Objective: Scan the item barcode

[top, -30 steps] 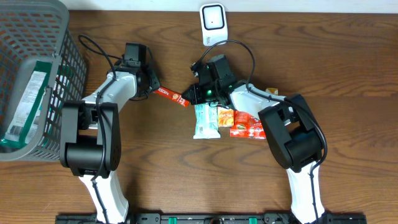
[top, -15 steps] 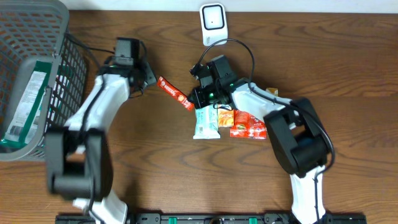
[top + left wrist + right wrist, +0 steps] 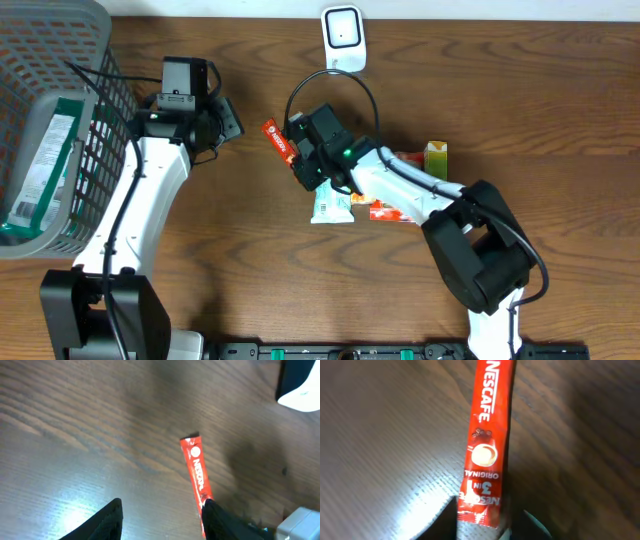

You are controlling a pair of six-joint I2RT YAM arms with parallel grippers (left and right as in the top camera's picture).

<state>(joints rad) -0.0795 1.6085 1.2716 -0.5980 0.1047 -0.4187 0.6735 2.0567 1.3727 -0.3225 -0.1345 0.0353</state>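
Observation:
The robot's left gripper should close on the loose logo end [image 3: 271,128] [image 3: 194,451] of the red Nescafe stick, opposite the stick's end between the right gripper's fingers.
A red Nescafe stick [image 3: 279,142] lies slanted on the wooden table, below and left of the white scanner [image 3: 342,35]. In the right wrist view the stick [image 3: 487,435] runs up the frame, its lower end between the parted fingers of my right gripper [image 3: 490,525], which stands open; there is a gap on the stick's right side. My left gripper [image 3: 218,122] is to the left of the stick, apart from it. It is open with bare wood between its fingers [image 3: 107,520]. The stick [image 3: 196,467] shows just past its right finger.
A grey wire basket [image 3: 90,60] with a green-and-white packet [image 3: 40,170] fills the left edge. A teal-white packet [image 3: 332,203], orange-red packets [image 3: 398,208] and a small green-yellow carton [image 3: 436,155] lie under and beside the right arm.
The left gripper let go of the stick's end and drew back to the left. The right gripper turned the stick, swinging its left end toward the back, then its jaws parted.

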